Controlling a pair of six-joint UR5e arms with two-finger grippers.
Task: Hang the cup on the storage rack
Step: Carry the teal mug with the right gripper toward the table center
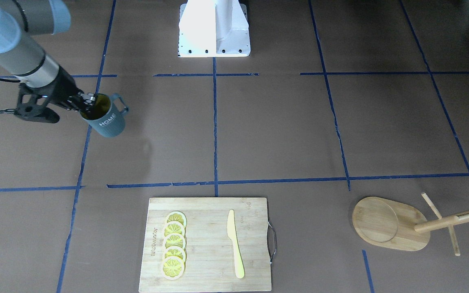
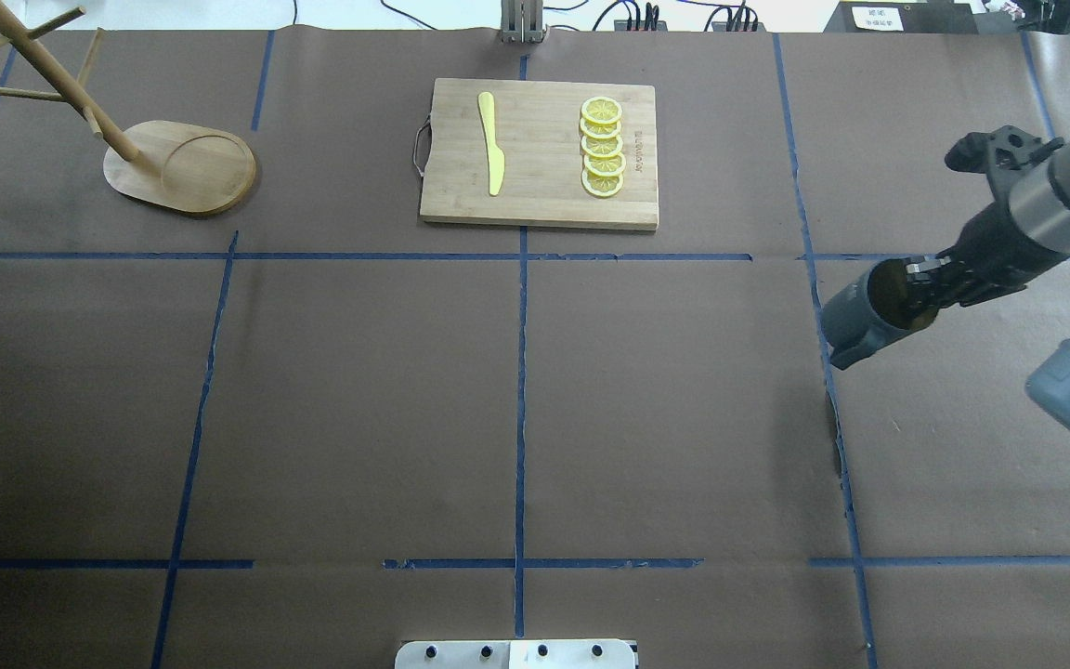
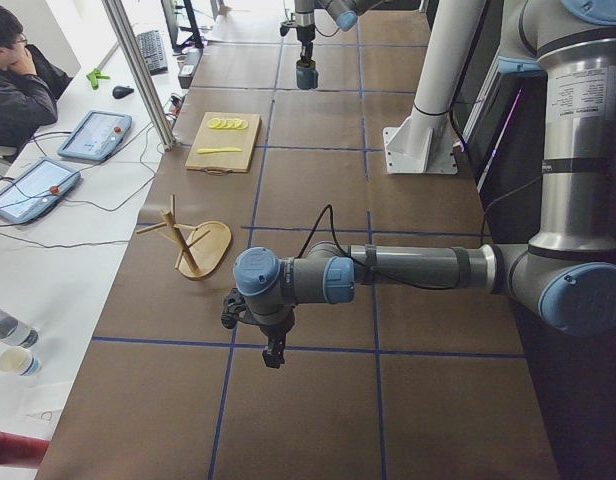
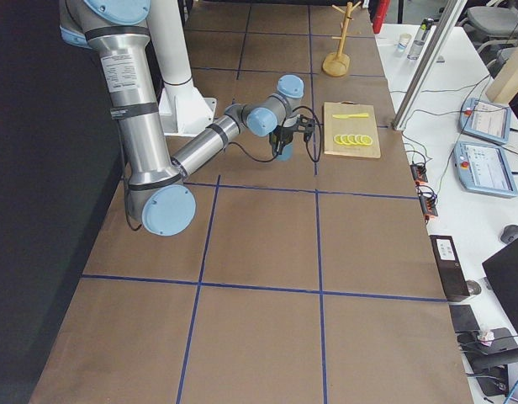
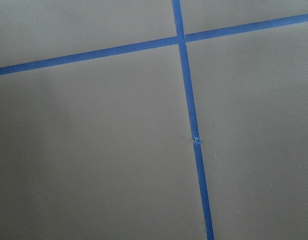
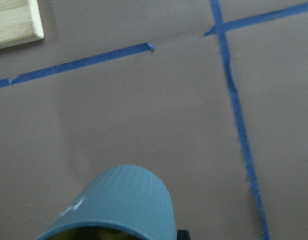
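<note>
My right gripper is to let go of the cup on the blue tape line (image 1: 214, 128) between the white base and cutting board.
The dark grey-blue cup (image 1: 106, 120) with white "HOME" lettering and a yellow inside is held tilted over the table on the robot's right side. My right gripper (image 1: 88, 101) is shut on its rim, one finger inside. The loop handle (image 1: 121, 104) points away from the gripper. The cup also shows in the overhead view (image 2: 855, 321) and the right wrist view (image 6: 116, 202). The bamboo storage rack (image 2: 180, 167) stands far off at the table's other end, and its pole (image 2: 52, 84) carries thin pegs. My left gripper (image 3: 273, 352) shows only in the exterior left view, so I cannot tell its state.
A rectangular bamboo cutting board (image 2: 540, 200) lies at the middle of the far edge, with several lemon slices (image 2: 602, 147) and a yellow knife (image 2: 492, 144) on it. Blue tape lines cross the brown table. The robot's white base (image 1: 214, 28) stands at the near edge.
</note>
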